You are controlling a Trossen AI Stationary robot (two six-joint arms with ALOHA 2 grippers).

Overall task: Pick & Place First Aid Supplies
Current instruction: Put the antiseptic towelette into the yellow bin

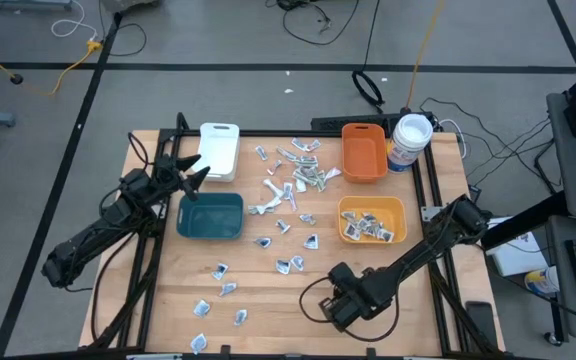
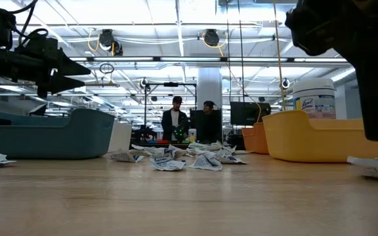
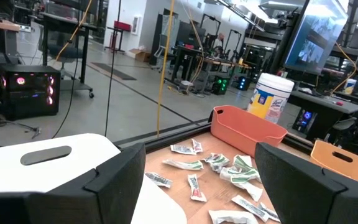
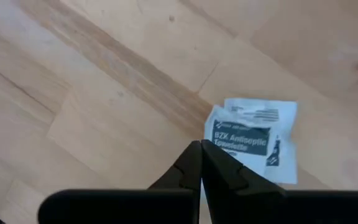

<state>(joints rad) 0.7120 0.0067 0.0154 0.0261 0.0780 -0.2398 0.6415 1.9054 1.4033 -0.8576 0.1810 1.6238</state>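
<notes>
My right gripper's shut fingertips are still above the towelette packet, so I need to open them and lower them to pinch the packet point(image 4: 241, 137) before I lift it to the yellow bin.
Many small white first aid packets point(image 1: 298, 172) lie scattered on the wooden table, and a few sit in the yellow bin point(image 1: 400, 212). My right gripper point(image 1: 340, 305) hangs near the table's near edge, pointing steeply down, shut above the edge of a white "Antiseptic Towelette" packet point(image 4: 257, 140). My left gripper point(image 1: 200, 172) waits level above the table's far left, between the white bin point(image 1: 220, 148) and the teal bin point(image 1: 210, 216). It is open point(image 3: 201, 158) with nothing between its fingers. My right gripper holds nothing between its two fingertips, which are still above the towelette packet, slanting down. The fingers hide part of the packet from the wrist camera. The rest of the packet spreads flat to one side of the tips. It is lying on the wood.
An orange bin point(image 1: 364, 150) and a round white-lidded tub point(image 1: 410, 140) stand at the far right. Loose packets point(image 1: 218, 290) lie at the near left. Another packet point(image 2: 376, 169) lies on the table under the right arm. People stand in the room beyond the table.
</notes>
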